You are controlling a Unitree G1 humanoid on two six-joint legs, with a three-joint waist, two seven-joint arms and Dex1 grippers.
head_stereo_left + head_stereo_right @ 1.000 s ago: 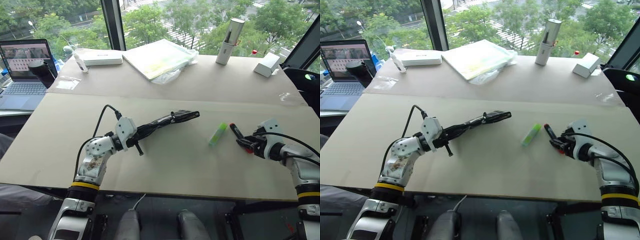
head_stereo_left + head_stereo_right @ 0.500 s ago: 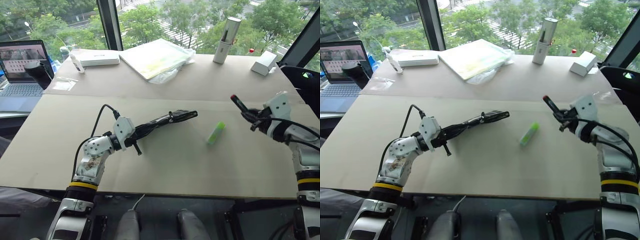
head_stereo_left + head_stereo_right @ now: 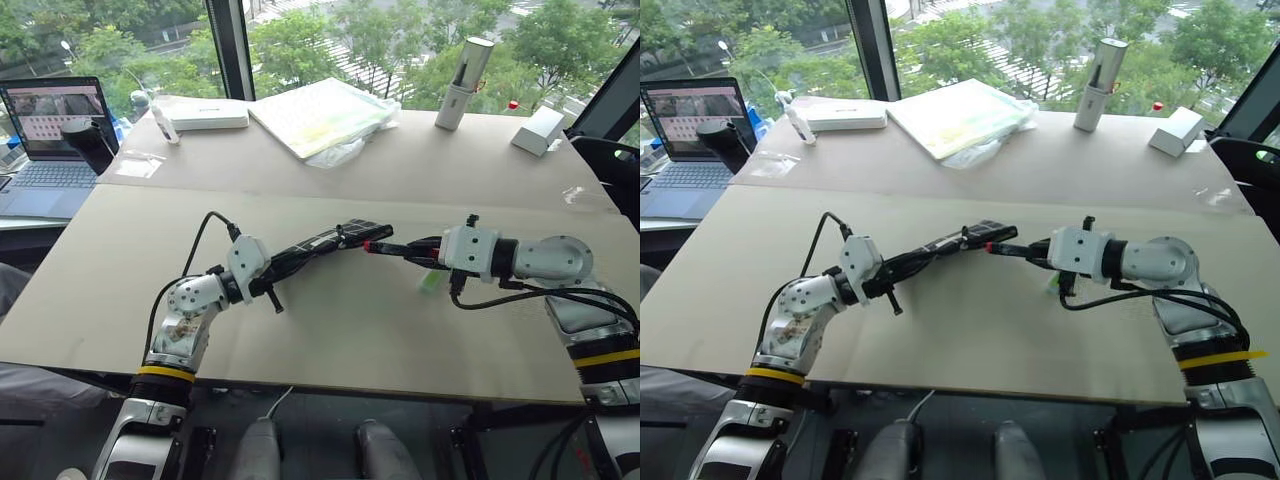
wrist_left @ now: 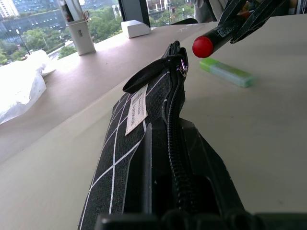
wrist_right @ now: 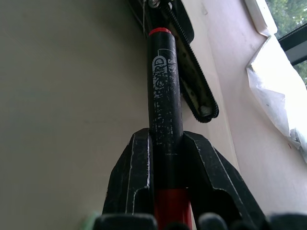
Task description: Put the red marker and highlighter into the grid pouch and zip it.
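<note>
Next, my right gripper releases the red marker inside the open far end of the grid pouch point(image 3: 346, 239) point(image 5: 169, 17), past the pouch's zipper.
My left gripper point(image 3: 272, 272) is shut on the near end of the grid pouch point(image 3: 322, 243), holding it level above the table with the zipper edge up. Its white label point(image 4: 136, 109) and strap loop show in the left wrist view. My right gripper point(image 3: 428, 251) is shut on the red marker point(image 3: 393, 247), a black barrel lying level. The marker's red tip point(image 4: 203, 46) sits right at the pouch's far end, beside the zipper. Partly behind my right gripper, the light-green highlighter point(image 4: 226, 72) lies on the table.
Along the table's far edge are a white box point(image 3: 205, 117), a plastic-wrapped pad point(image 3: 320, 115), a tall white cylinder point(image 3: 462, 85) and a small white box point(image 3: 538, 130). A laptop point(image 3: 55, 130) and a black mug point(image 3: 88, 145) stand at the far left.
My right arm swung left from the table's right side and rolled, bringing the marker's tip to the pouch's far end. The left gripper and the pouch stayed put.
</note>
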